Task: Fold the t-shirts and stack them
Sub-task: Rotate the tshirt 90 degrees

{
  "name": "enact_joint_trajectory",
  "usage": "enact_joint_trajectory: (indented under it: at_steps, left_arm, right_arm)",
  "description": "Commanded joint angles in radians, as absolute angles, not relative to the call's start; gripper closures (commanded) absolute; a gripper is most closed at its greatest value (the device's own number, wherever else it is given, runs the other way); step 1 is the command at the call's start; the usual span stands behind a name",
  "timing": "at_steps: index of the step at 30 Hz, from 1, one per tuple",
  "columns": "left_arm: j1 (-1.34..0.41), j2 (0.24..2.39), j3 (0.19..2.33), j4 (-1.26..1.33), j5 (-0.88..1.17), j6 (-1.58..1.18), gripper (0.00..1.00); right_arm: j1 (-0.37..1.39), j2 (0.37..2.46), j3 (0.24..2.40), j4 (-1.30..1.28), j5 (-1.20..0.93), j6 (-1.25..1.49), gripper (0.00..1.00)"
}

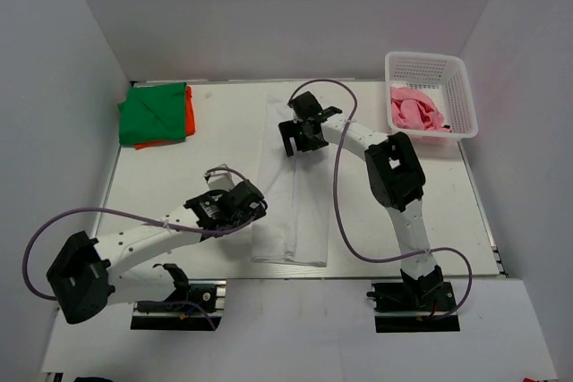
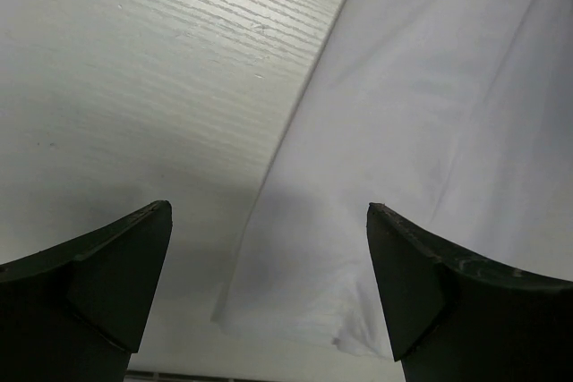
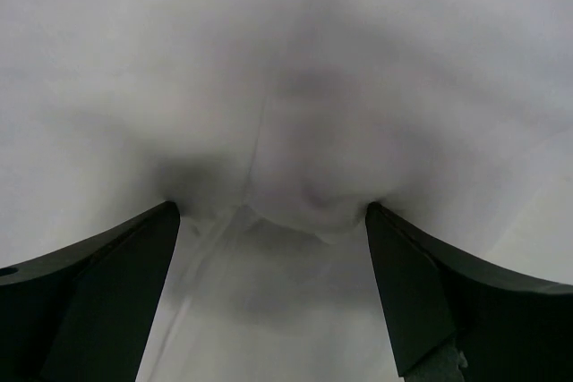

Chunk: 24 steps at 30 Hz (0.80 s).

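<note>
I should next move my right gripper over to the near corner [image 1: 324, 261] of the white t-shirt, on the side toward the basket, and close it there.
A white t-shirt [image 1: 291, 221] lies as a long folded strip down the middle of the table. My left gripper [image 1: 258, 203] is open at the strip's left edge; in the left wrist view [image 2: 269, 212] a near corner of the white cloth [image 2: 430, 114] lies between the fingers. My right gripper [image 1: 300, 139] is open over the strip's far end; its wrist view [image 3: 271, 207] shows a bump of white cloth [image 3: 286, 60] between the fingers. A folded green t-shirt [image 1: 154, 112] lies on an orange one [image 1: 189, 115] at the far left. A pink t-shirt [image 1: 416, 110] is crumpled in the basket.
The white lattice basket [image 1: 428, 64] stands at the far right corner. The table [image 1: 179, 176] is white, with walls close on the left, far and right sides. Purple cables loop around both arms.
</note>
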State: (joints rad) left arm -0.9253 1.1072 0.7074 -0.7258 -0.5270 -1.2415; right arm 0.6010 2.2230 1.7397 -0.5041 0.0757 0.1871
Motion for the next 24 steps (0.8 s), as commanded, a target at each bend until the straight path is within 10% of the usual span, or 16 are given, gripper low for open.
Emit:
enact_joint_trajectory:
  at_steps: [1,16,24]
  left_arm:
    - [-0.881,1.187,0.721,-0.618,-0.442,-1.146,0.0]
    - [-0.822,1.154,0.698,-0.525,-0.207,-0.911,0.0]
    - [-0.831,1.216,0.638,-0.506,-0.115,-0.9,0.0]
  right_arm:
    - [0.586,2.275,1.845,-0.526,0.118,0.229,0.1]
    - [0.541,2.398,2.189,-0.531,0.057,0.213,0.1]
    - [0.56,1.696,1.28,-0.156,-0.09,0.296,0.1]
